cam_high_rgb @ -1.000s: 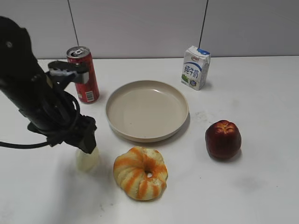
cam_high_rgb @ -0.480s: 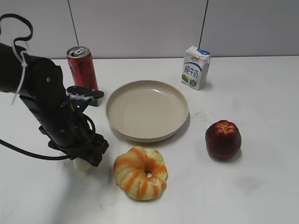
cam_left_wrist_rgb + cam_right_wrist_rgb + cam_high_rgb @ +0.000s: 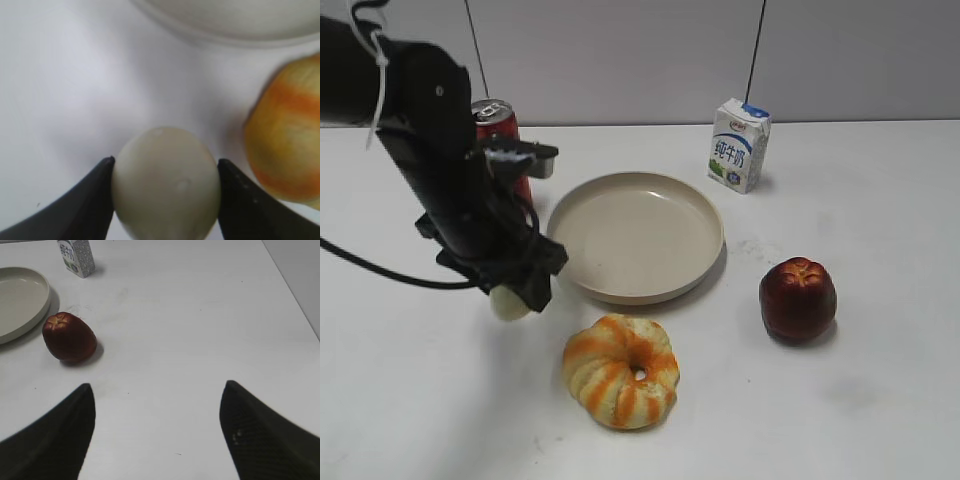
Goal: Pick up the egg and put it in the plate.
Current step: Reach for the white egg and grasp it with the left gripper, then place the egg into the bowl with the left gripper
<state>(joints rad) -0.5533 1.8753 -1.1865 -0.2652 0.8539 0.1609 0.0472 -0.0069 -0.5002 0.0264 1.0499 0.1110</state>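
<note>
The robot's left gripper should release the egg, now held above the table, in the beige plate, just off its middle (image 3: 614,250) toward the ring-shaped bread.
My left gripper (image 3: 510,296) is shut on the pale cream egg (image 3: 506,303) and holds it above the table, just left of the beige plate (image 3: 702,215). In the left wrist view the egg (image 3: 166,182) sits between the two black fingers (image 3: 165,162), with the plate's rim (image 3: 210,37) at the top. My right gripper (image 3: 157,390) is open and empty over bare table at the right; it does not show in the exterior view. The plate's edge (image 3: 42,305) shows at the left of the right wrist view.
An orange-striped ring-shaped bread (image 3: 620,370) lies in front of the plate, close to the egg; it also shows in the left wrist view (image 3: 287,145). A red can (image 3: 500,125) stands behind my left arm. A milk carton (image 3: 738,145) and a red apple (image 3: 798,298) are to the right.
My left gripper closed on the egg, lifted it off the table and carried it back and slightly right toward the plate. The other objects have not moved.
</note>
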